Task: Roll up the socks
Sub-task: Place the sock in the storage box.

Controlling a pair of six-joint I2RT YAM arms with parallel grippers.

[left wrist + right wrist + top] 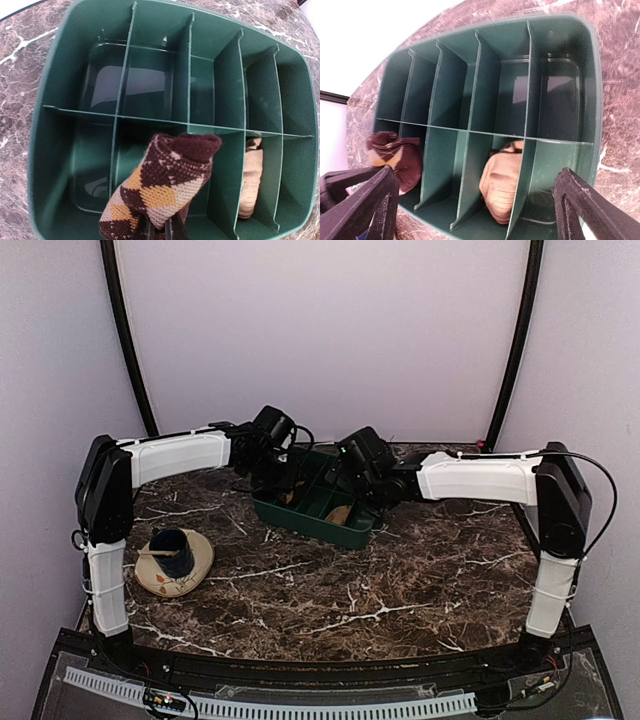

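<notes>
Next, my left gripper releases the check sock in the compartment (296, 500) (149, 177) just past the empty slot beside the tan sock.
A rolled diamond-check sock (165, 185) in brown, mustard and cream is pinched at its lower end by my left gripper (159, 231), which is shut on it and holds it over a middle compartment of the green divided bin (60, 75). A rolled tan sock (251, 180) stands in a compartment to its right. In the right wrist view my right gripper (475, 210) is open and empty above the bin's near edge, the tan sock (502, 182) lies between its fingers, and the check sock (395, 157) is at the left. Both grippers, left (275, 468) and right (355, 475), hover over the bin (300, 520).
The bin has thin upright dividers (530, 100) forming several narrow compartments, most of them empty. A round cream dish (200, 558) with a dark blue cup (175, 552) on it sits at the left of the marble table (400, 580). Curtain walls stand close behind.
</notes>
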